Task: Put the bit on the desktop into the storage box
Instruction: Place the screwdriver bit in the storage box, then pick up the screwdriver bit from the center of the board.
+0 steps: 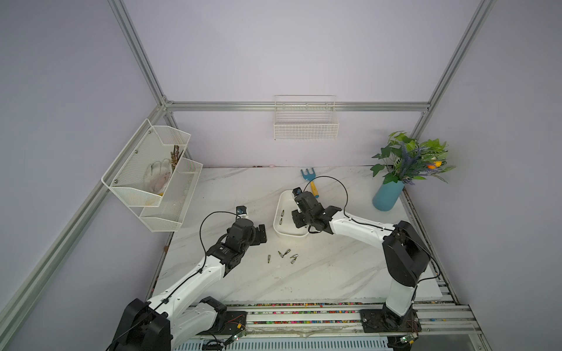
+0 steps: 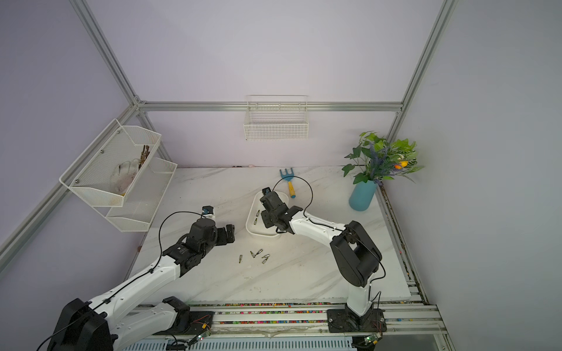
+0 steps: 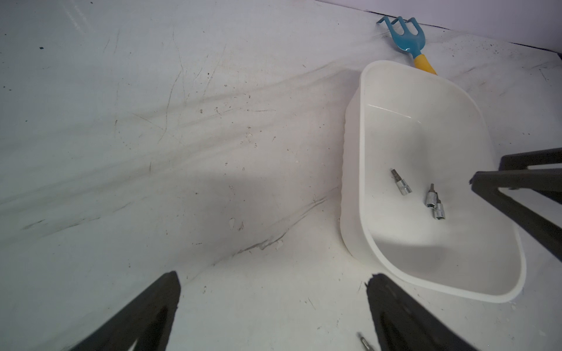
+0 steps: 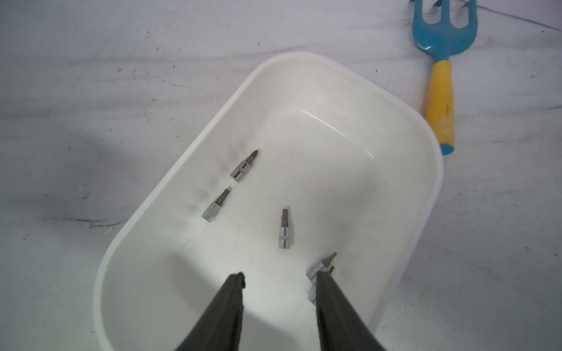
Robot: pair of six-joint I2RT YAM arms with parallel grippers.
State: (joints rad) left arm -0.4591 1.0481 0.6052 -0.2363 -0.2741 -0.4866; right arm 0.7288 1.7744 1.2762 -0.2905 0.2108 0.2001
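Observation:
The lone bit's thick end [image 1: 268, 256] lies apart from the other loose bits before the storage box, and my left gripper will close on it next.
The white storage box [image 1: 286, 234] [image 4: 170, 188] stands mid-desktop [image 1: 334, 267]. My right gripper [image 4: 281, 275] [image 1: 299, 220] hangs over the box's near end, open, with nothing between its fingers. Several silver bits lie on the box floor: one with a cross tip [image 4: 244, 166], one beside it [image 4: 214, 206], a hex one [image 4: 285, 229], and a pair [image 4: 319, 267] partly hidden behind one finger. More bits [image 1: 286, 252] [image 2: 258, 252] lie loose on the desktop in front of the box. My left gripper [image 3: 273, 276] [image 1: 261, 234] is wide open above bare desktop left of the box, one bit [image 3: 366, 343] beside its finger.
A blue hand rake with a yellow handle [image 1: 310, 182] lies just behind the box. A blue vase with a plant [image 1: 387, 194] stands at the back right. A wire basket [image 1: 305, 121] hangs on the back wall and a mesh rack [image 1: 158, 182] on the left frame.

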